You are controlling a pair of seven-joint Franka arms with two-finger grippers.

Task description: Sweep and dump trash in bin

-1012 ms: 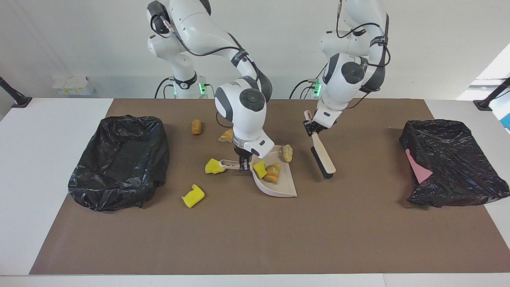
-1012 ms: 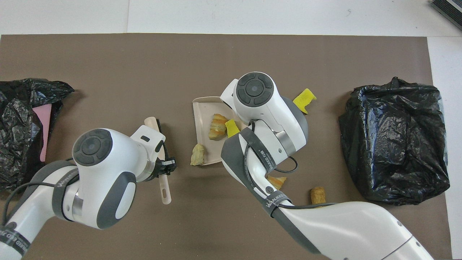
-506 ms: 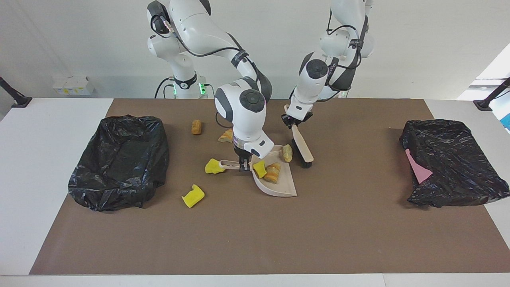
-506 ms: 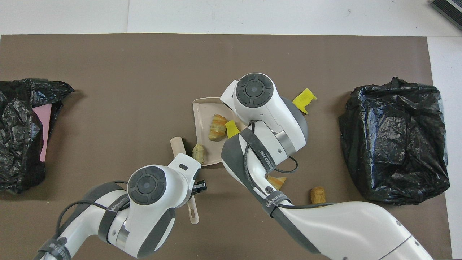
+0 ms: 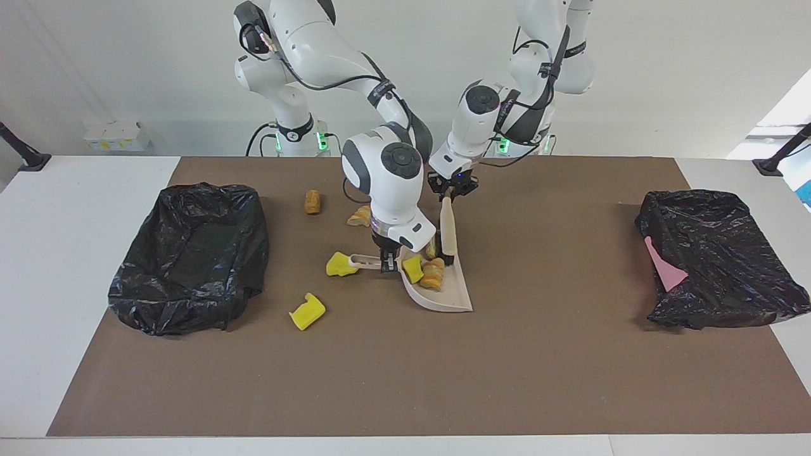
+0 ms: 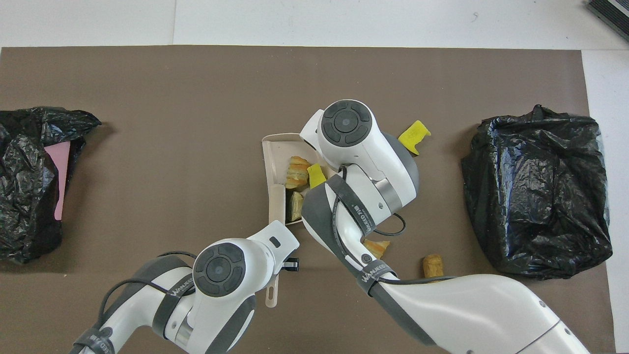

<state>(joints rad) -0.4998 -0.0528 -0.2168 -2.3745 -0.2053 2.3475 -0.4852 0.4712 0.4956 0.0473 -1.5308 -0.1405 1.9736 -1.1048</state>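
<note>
The brush will go down on the bare brown mat (image 6: 284, 295) between my arms, put there by my left gripper.
My right gripper (image 5: 385, 261) is shut on the handle of the beige dustpan (image 5: 453, 297) (image 6: 275, 152), which rests on the brown mat. My left gripper (image 5: 451, 192) is shut on the brush (image 5: 448, 234) (image 6: 278, 199). The brush bristles sit at the pan's open edge. In the pan lie three pieces of trash: a yellow chunk (image 5: 413, 269), a bread lump (image 5: 434, 276) and a second lump (image 6: 296, 205) against the brush. On the mat lie two yellow chunks (image 5: 342, 264) (image 5: 307, 311) and two bread lumps (image 5: 359, 216) (image 5: 312, 201). In the overhead view the wrists hide both grippers.
A black-bagged bin (image 5: 190, 253) (image 6: 538, 191) stands at the right arm's end of the table. Another black-bagged bin (image 5: 716, 259) (image 6: 24, 196) at the left arm's end holds a flat pink sheet (image 5: 662, 269) (image 6: 58, 172). White table borders the mat.
My left arm swung the brush toward the right arm's end of the table. It pushed the bread lump from the pan's edge into the dustpan. The right arm and dustpan stayed still.
</note>
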